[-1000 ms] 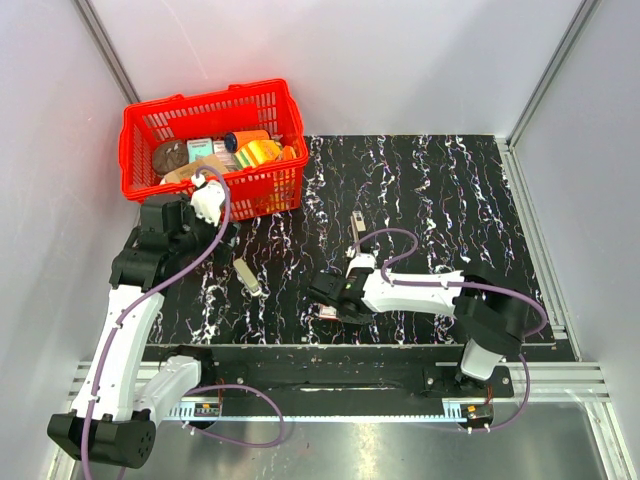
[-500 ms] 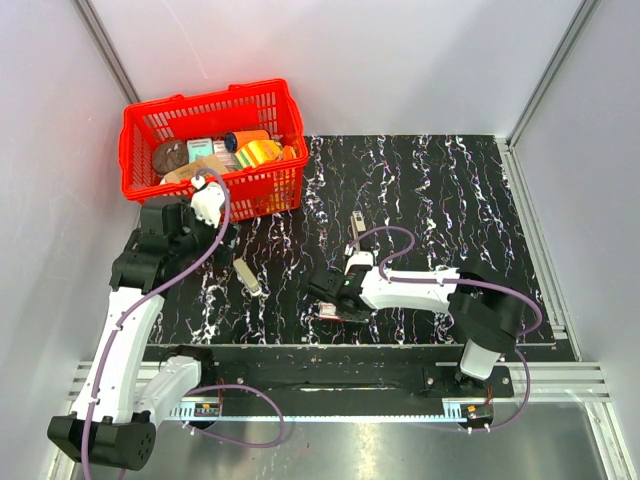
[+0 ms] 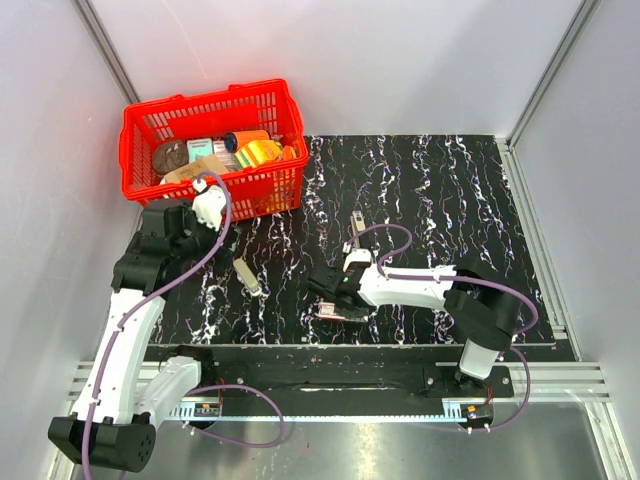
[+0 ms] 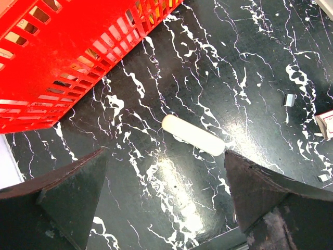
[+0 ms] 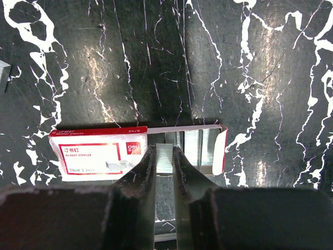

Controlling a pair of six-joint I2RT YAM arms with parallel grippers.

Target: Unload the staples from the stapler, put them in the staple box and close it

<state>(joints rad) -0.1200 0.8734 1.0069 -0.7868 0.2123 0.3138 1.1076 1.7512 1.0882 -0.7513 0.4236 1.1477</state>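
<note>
The small loose staple piece (image 3: 311,291) (image 4: 290,100) lies on the mat just past the far side of the staple box, and my left gripper will close on it next.
The stapler (image 3: 246,276) lies flat on the black mat, its pale beige top showing; in the left wrist view (image 4: 192,134) it lies ahead of the fingers. My left gripper (image 3: 198,238) is open and empty (image 4: 166,208), above the mat beside the basket. My right gripper (image 3: 328,292) is shut on a strip of staples (image 5: 164,159). It holds the strip at the open end of a white and red staple box (image 5: 99,153), whose tray (image 5: 205,151) holds more strips.
A red basket (image 3: 140,125) with several items stands at the back left, its wall close to my left gripper (image 4: 62,57). A second stapler (image 3: 357,225) lies mid-mat. A small loose staple piece (image 4: 289,100) lies on the mat.
My right arm has shifted slightly left over the staple box. The left arm and the stapler have not moved.
</note>
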